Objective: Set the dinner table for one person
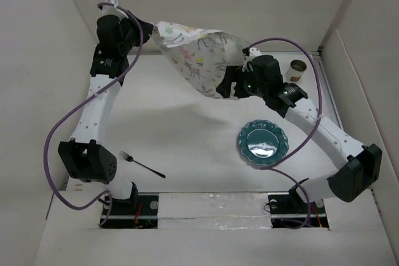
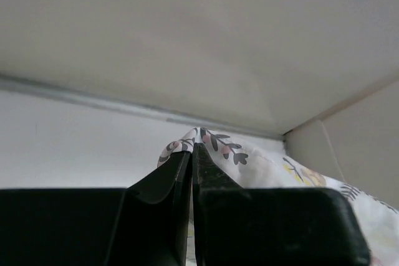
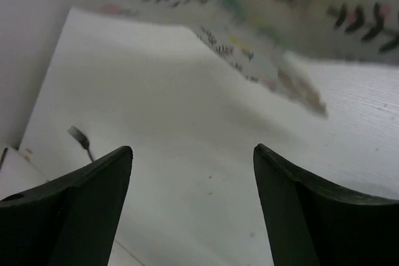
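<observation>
Next, I lower the mat, as it hangs from my left gripper alone, until my right gripper can take the mat's loose corner (image 3: 313, 99), and then I will spread it.
A cloth mat (image 1: 196, 54) printed with pastel animals and leaves hangs in the air over the back of the white dinner table (image 1: 187, 135). My left gripper (image 1: 148, 32) is shut on the mat's upper left corner, and in the left wrist view the printed mat (image 2: 249, 161) pokes out past the closed left gripper (image 2: 193, 149). My right gripper (image 1: 226, 86) sits by the mat's lower right part. Seen from its own wrist, the right gripper (image 3: 193, 149) stands open with nothing between its fingers, while the mat (image 3: 268, 10) hangs blurred above and ahead of it over the table (image 3: 187, 110).
A teal plate (image 1: 263, 142) lies on the table at the right. A dark fork (image 1: 142, 164) lies near the front left, also showing in the right wrist view as the fork (image 3: 81, 138). A cup (image 1: 298, 70) stands at the back right. White walls enclose the table.
</observation>
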Controlling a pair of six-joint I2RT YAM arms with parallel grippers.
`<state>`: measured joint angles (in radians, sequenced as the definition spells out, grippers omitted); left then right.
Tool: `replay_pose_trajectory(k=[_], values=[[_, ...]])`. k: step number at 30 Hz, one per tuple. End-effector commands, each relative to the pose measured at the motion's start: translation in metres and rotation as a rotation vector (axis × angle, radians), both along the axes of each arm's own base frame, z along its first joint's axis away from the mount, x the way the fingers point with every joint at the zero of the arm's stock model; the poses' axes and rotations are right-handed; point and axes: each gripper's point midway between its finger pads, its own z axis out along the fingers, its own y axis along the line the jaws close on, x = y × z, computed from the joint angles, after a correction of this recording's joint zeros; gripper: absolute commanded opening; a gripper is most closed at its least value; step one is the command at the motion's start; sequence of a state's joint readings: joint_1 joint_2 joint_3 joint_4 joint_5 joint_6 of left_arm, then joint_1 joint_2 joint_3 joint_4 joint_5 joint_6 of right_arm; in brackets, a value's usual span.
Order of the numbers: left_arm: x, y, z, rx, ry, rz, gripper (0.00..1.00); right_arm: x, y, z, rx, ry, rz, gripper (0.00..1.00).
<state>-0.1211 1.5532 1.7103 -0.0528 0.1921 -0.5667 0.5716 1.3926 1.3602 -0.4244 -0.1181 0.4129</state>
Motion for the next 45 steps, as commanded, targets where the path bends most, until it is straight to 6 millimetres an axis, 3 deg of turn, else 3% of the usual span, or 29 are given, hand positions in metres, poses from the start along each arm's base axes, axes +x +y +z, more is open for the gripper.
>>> replay_pose_trajectory(k=[1,5,10,12,13,14,16,17,18,19,20,22,23,25,26,27,28,29,31,32,33,34,35,37,38,39,40,44,45], values=[[0.009,-0.02,-0.097,-0.015,0.209,-0.076,0.0,0.015,-0.001,-0.021,-0.017,0.019,-0.036,0.86],[0.015,-0.021,-0.144,0.011,0.304,-0.08,0.0,0.016,-0.005,-0.069,-0.065,0.116,-0.076,0.91],[0.029,-0.02,-0.192,0.05,0.41,-0.073,0.0,0.019,-0.012,-0.089,-0.071,0.125,-0.113,0.9],[0.042,-0.016,-0.227,0.077,0.471,-0.047,0.0,0.018,-0.015,-0.108,-0.116,0.172,-0.121,0.87],[0.043,-0.016,-0.237,0.079,0.493,-0.047,0.0,0.02,-0.017,-0.107,-0.122,0.164,-0.13,0.87],[0.046,-0.014,-0.24,0.089,0.497,-0.037,0.0,0.02,-0.018,-0.116,-0.141,0.185,-0.135,0.74],[0.053,-0.014,-0.245,0.091,0.495,-0.034,0.0,0.021,-0.018,-0.124,-0.152,0.196,-0.139,0.58],[0.057,-0.012,-0.242,0.101,0.484,-0.023,0.0,0.022,-0.018,-0.129,-0.16,0.203,-0.137,0.13],[0.06,-0.012,-0.24,0.108,0.479,-0.019,0.0,0.023,-0.017,-0.132,-0.164,0.21,-0.138,0.01],[0.064,-0.011,-0.236,0.125,0.474,-0.024,0.1,0.026,-0.014,-0.137,-0.165,0.222,-0.134,0.0],[0.066,-0.012,-0.233,0.125,0.471,-0.024,0.19,0.024,-0.007,-0.133,-0.156,0.216,-0.115,0.0],[0.064,-0.009,-0.23,0.154,0.479,-0.022,0.35,0.023,0.005,-0.144,-0.176,0.235,-0.089,0.02],[0.064,-0.001,-0.227,0.176,0.478,0.014,0.51,0.027,0.005,-0.146,-0.185,0.232,-0.102,0.17],[0.055,0.016,-0.219,0.205,0.485,0.074,0.61,0.032,0.016,-0.153,-0.185,0.234,-0.09,0.36],[0.047,0.027,-0.229,0.228,0.517,0.128,0.65,0.036,0.018,-0.153,-0.182,0.23,-0.09,0.5],[0.041,0.041,-0.229,0.235,0.526,0.183,0.65,0.042,0.018,-0.152,-0.177,0.227,-0.1,0.53],[0.03,0.05,-0.21,0.216,0.491,0.218,0.65,0.043,0.021,-0.156,-0.175,0.238,-0.091,0.56],[0.013,0.064,-0.234,0.231,0.544,0.269,0.64,0.048,0.018,-0.157,-0.169,0.242,-0.097,0.6],[-0.01,0.076,-0.223,0.227,0.52,0.328,0.61,0.054,0.021,-0.154,-0.15,0.237,-0.087,0.61],[-0.025,0.08,-0.246,0.238,0.574,0.342,0.56,0.054,0.022,-0.155,-0.154,0.244,-0.086,0.63],[-0.035,0.078,-0.253,0.237,0.598,0.331,0.53,0.054,0.021,-0.156,-0.16,0.251,-0.087,0.63],[-0.048,0.077,-0.258,0.236,0.625,0.314,0.51,0.051,0.021,-0.16,-0.156,0.269,-0.089,0.56],[-0.063,0.07,-0.277,0.228,0.683,0.271,0.41,0.047,0.025,-0.161,-0.153,0.272,-0.08,0.49],[-0.084,0.065,-0.293,0.219,0.744,0.234,0.29,0.041,0.017,-0.174,-0.168,0.299,-0.112,0.31],[-0.101,0.061,-0.312,0.217,0.802,0.203,0.26,0.038,0.014,-0.177,-0.174,0.31,-0.121,0.28],[-0.11,0.06,-0.318,0.211,0.826,0.194,0.18,0.036,0.012,-0.18,-0.179,0.319,-0.127,0.28],[-0.12,0.061,-0.322,0.213,0.84,0.193,0.16,0.032,0.011,-0.183,-0.18,0.333,-0.122,0.32],[-0.151,0.059,-0.352,0.224,0.937,0.162,0.38,0.01,0.02,-0.2,-0.19,0.386,-0.047,0.6],[-0.158,0.061,-0.362,0.226,0.968,0.173,0.42,0.006,0.018,-0.204,-0.192,0.39,-0.048,0.61]])
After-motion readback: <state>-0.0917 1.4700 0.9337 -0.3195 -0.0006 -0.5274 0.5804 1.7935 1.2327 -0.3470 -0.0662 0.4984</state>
